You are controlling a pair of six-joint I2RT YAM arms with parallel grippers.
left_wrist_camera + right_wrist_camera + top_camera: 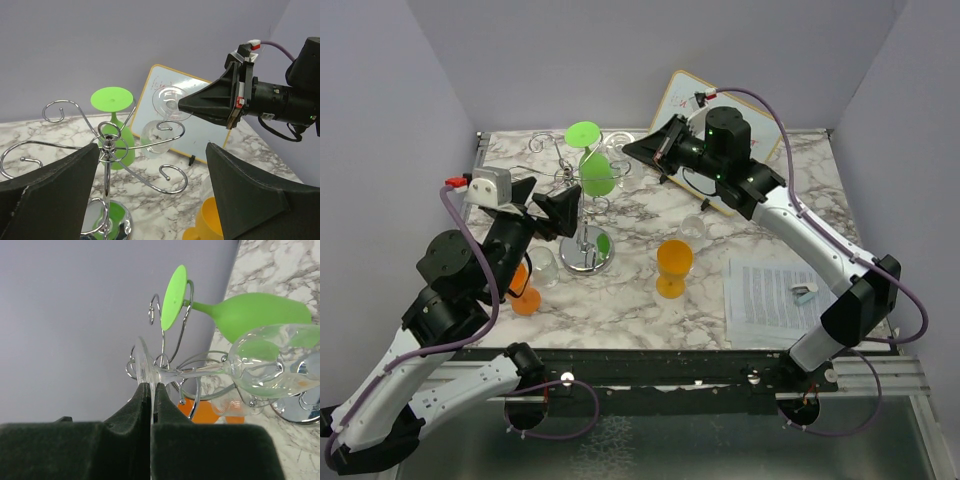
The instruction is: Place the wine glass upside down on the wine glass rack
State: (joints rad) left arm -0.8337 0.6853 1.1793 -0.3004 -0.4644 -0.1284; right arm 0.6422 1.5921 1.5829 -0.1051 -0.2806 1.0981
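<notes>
Next, my right gripper should lower the clear wine glass onto the curled arm (632, 191) (207, 390) next to the green wine glass. It's too early to let go, because the clear glass is still held by its base and doesn't hang from the rack yet.
The wine glass rack (582, 196) is a silver wire stand with curled arms on a chrome base (588, 252). A green wine glass (595, 168) hangs upside down on it. My right gripper (638, 151) is shut on the round foot of a clear wine glass (270, 365), which is inverted and tilted, its stem among the rack's curled arms (192, 371). In the left wrist view the clear foot (167, 102) sits above its bowl (157, 141), by a curl. My left gripper (560, 214) is open and empty beside the rack post (106, 175).
An orange glass (674, 266) stands right of the rack base. Another orange glass (525, 297) and a clear glass (546, 266) stand left, and a small clear glass (693, 228) further right. A whiteboard (722, 108) leans at the back. A printed sheet (770, 300) lies at right.
</notes>
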